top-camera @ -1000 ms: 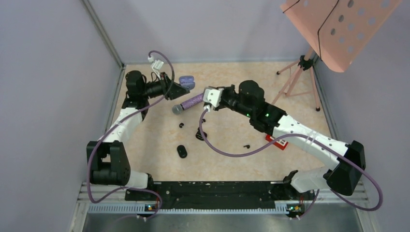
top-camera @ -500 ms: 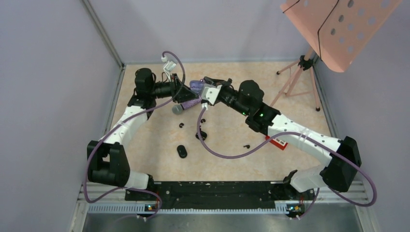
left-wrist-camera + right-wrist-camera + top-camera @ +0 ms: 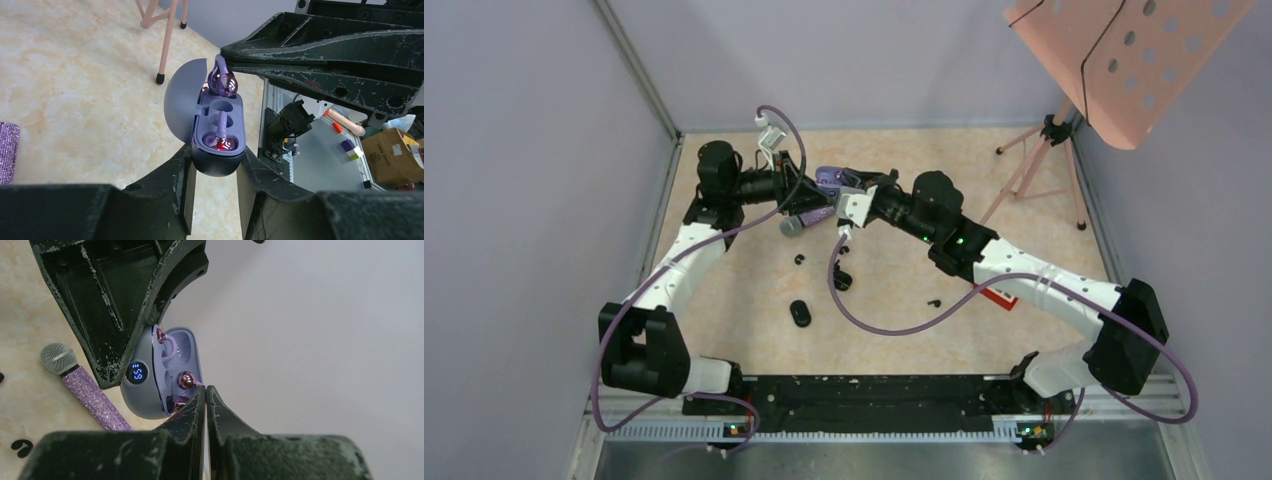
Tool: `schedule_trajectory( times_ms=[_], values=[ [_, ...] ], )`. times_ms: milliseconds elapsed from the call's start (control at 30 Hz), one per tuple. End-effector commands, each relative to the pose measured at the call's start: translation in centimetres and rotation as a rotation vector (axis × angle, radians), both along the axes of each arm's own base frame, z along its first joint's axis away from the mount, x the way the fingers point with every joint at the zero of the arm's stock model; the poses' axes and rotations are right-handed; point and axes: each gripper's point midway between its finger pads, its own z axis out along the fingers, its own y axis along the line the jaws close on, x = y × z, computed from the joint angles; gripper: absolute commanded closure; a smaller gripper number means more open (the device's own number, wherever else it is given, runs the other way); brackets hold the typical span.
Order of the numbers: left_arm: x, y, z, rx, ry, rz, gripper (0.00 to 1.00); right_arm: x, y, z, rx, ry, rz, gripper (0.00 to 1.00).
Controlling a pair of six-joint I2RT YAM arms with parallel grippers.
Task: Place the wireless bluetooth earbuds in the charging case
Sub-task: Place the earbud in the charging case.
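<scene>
Next, the left gripper releases the lilac charging case on the bare table (image 3: pixel 888 236) between the microphone and red item. The case is still held above the table.
My left gripper (image 3: pixel 216 161) is shut on the lower end of a lilac charging case (image 3: pixel 218 162), held above the table with its lid open. One lilac-pink earbud (image 3: pixel 220 143) sits in the slot nearest that gripper. A second earbud (image 3: pixel 222 83) hangs at the far end of the case, just over the empty slot, pinched at the tips of my shut right gripper (image 3: pixel 205 388). From the top, the case (image 3: pixel 828 179) lies between the left gripper (image 3: pixel 810 194) and the right gripper (image 3: pixel 848 186). Its display (image 3: pixel 136 372) is lit.
The purple glitter microphone (image 3: pixel 808 218) lies under the grippers. Black earbuds (image 3: pixel 800 259) (image 3: pixel 934 301), a black case (image 3: pixel 800 313) and another black piece (image 3: pixel 841 280) lie on the table. A red item (image 3: pixel 996 292) is under the right arm. A pink music stand (image 3: pixel 1124 60) is at back right.
The left gripper carried the case to the right and the right gripper moved left. The two have met, with the earbud now at the open case.
</scene>
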Motion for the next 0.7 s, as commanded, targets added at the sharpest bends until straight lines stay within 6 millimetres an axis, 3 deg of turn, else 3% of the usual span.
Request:
schedule_trajectory(
  times_ms=[0,667],
  values=[
    [-0.9,-0.1,2.4,-0.017,-0.129,-0.032,1.00,-0.8,0.5,0.9,0.009,-0.031,0.037,1.00],
    [-0.5,0.0,2.1,-0.002,-0.159,-0.006,1.00,-2.4,1.7,-1.6,-0.135,0.036,0.161,1.00]
  ],
)
